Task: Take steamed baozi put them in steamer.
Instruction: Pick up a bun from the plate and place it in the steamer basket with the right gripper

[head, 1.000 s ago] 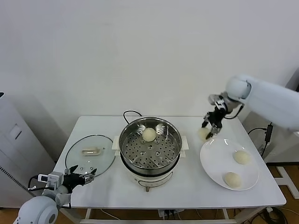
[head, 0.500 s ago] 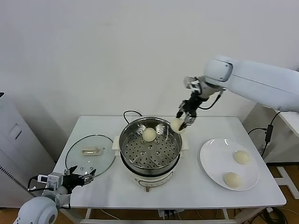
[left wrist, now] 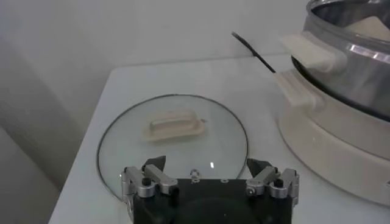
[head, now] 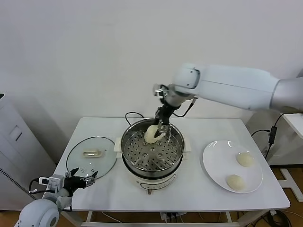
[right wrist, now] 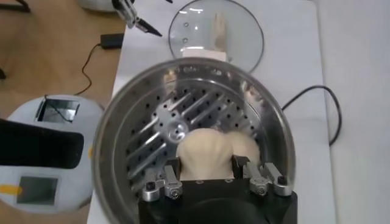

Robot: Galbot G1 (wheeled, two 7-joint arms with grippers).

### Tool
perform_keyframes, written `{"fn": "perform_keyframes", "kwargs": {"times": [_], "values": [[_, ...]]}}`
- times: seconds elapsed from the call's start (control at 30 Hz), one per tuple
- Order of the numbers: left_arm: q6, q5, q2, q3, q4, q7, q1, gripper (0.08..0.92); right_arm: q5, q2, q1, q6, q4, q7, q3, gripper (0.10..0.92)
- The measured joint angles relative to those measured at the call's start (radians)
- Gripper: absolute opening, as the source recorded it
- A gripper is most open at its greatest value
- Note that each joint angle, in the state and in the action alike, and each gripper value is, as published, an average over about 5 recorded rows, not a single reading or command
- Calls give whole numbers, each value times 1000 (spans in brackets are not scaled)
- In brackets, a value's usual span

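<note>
My right gripper needs to lower the cream baozi, which is still well above the tray now, and then let go of it on the perforated tray's side (head: 138, 149) (right wrist: 200, 107) nearest the glass lid, next to the other baozi.
The steamer (head: 152, 166) stands mid-table, a shiny pot with a perforated tray on a white base. My right gripper (head: 160, 126) hangs over its far side, shut on a cream baozi (head: 152, 134) still well above the tray. The right wrist view shows this baozi (right wrist: 204, 153) between the fingers, with a second baozi (right wrist: 248, 148) lying on the tray (right wrist: 152, 131) right beside it. Two more baozi (head: 245, 159) (head: 235, 181) lie on the white plate (head: 217, 160) at the right. My left gripper (head: 88, 178) is open and empty at the front left table edge, also seen in its wrist view (left wrist: 207, 173).
The glass lid (head: 91, 156) with a pale handle lies flat left of the steamer; the left wrist view shows the lid (left wrist: 173, 131) just ahead of the fingers and the steamer base (left wrist: 329, 140) beside it. A black cord (head: 130, 115) runs behind the pot.
My right arm has carried the baozi leftward from beside the plate, past the steamer's right rim, to over the back of the tray and slightly higher. The left arm has not moved.
</note>
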Motion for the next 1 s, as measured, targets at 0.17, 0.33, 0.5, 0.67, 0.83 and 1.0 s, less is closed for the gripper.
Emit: {"fn": "perform_keyframes", "kwargs": {"times": [0.17, 0.33, 0.5, 0.67, 0.83, 1.0], "values": [[-2, 0, -4, -3, 3, 0, 3, 823, 6, 44, -42, -27, -14, 44, 6, 526], [-3, 0, -8, -5, 4, 1, 5, 823, 5, 83, -89, -47, -34, 78, 12, 526], [-4, -2, -5, -10, 4, 1, 6, 823, 1, 111, -130, -60, -53, 106, 19, 526], [-5, -3, -5, -12, 4, 1, 8, 823, -6, 129, -164, -69, -71, 129, 29, 527], [-7, -4, -5, -14, 4, 1, 11, 823, -10, 136, -187, -73, -82, 145, 37, 570], [-9, -6, -6, -17, 4, 1, 14, 823, -12, 133, -191, -74, -84, 147, 43, 711]]}}
